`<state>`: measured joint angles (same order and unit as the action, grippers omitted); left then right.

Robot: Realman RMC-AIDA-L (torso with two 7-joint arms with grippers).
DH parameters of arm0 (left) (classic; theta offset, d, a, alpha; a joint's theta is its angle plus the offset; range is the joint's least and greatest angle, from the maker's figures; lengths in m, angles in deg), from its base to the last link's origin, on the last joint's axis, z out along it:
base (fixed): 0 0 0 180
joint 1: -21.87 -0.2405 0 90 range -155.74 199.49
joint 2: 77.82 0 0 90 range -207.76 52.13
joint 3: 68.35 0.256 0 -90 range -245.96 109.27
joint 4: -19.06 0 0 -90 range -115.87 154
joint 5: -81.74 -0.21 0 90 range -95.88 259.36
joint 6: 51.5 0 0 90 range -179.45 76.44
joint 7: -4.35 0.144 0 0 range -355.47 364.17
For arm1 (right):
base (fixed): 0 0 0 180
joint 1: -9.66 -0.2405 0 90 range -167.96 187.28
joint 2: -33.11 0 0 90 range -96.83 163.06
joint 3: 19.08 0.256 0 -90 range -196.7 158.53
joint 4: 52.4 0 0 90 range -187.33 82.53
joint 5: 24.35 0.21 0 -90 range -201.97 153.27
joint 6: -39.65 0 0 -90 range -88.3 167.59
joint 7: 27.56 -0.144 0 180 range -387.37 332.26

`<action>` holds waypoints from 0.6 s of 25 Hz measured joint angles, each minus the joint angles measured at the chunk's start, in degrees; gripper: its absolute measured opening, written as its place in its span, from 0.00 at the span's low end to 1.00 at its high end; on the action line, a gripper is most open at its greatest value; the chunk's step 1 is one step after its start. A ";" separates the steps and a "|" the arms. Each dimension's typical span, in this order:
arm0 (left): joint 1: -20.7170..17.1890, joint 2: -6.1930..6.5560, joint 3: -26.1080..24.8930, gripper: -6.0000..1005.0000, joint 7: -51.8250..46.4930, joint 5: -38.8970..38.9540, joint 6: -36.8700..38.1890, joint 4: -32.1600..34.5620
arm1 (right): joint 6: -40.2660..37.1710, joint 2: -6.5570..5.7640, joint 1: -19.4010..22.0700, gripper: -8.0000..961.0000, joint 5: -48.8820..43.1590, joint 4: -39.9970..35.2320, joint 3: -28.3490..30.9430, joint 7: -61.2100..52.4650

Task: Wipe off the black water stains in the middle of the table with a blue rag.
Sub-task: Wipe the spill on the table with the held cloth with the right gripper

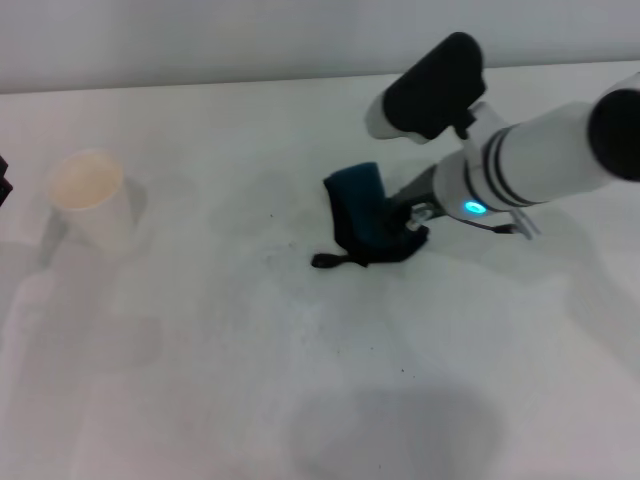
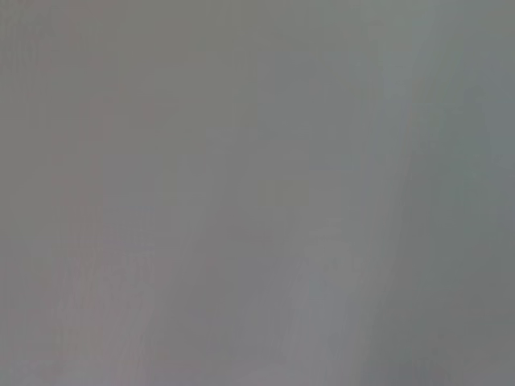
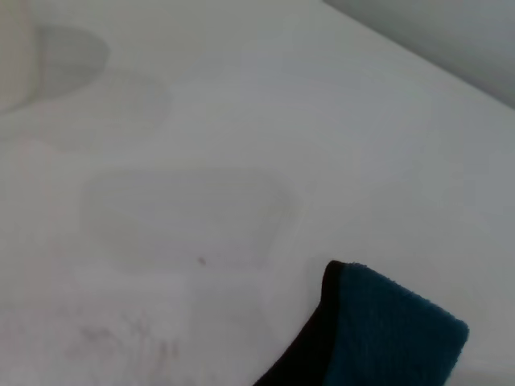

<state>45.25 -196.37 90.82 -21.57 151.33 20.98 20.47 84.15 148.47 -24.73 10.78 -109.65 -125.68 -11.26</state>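
I will let go of the blue rag with my right gripper so it rests on the table [image 1: 415,243] next to the grey smears, away from the cup.
The blue rag [image 1: 362,214] is bunched up on the white table [image 1: 180,400] near its middle, with a black loop trailing toward the front. My right gripper [image 1: 416,214] reaches in from the right and is shut on the blue rag's right side. Of the black water stains, only tiny dark specks [image 1: 270,216] and faint grey smears [image 3: 121,334] show left of and in front of the rag. The right wrist view shows a corner of the rag [image 3: 386,334] with its black edging. A dark bit of my left gripper [image 1: 3,180] sits at the far left edge.
A translucent white cup [image 1: 90,195] stands upright at the left of the table, well apart from the rag. The left wrist view shows only a plain grey blur.
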 joint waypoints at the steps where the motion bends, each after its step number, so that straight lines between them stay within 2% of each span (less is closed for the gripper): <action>1: 0.00 0.00 0.00 0.88 -0.02 0.00 0.02 0.00 | 1.64 -0.05 0.56 0.11 -0.02 -0.96 0.92 0.47; 5: 0.07 -0.01 0.00 0.88 -0.22 0.00 0.21 -0.01 | 10.81 -0.07 4.33 0.11 0.03 -8.33 3.22 3.91; 9: 0.46 0.00 -0.13 0.88 -0.67 0.01 0.60 -0.07 | 18.66 0.17 5.91 0.12 1.29 -14.44 0.40 4.65; 12: 0.67 0.00 -0.30 0.88 -0.68 0.16 0.63 -0.09 | 20.02 0.32 5.76 0.12 4.94 -15.65 -3.56 4.55; 15: 0.92 -0.05 -0.40 0.88 -0.70 0.25 0.64 -0.04 | 16.14 0.51 4.77 0.12 8.46 -14.40 -6.27 4.59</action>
<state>46.16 -196.43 90.42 -22.26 151.58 21.62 20.43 100.29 148.98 -19.96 19.24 -124.05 -131.95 -6.67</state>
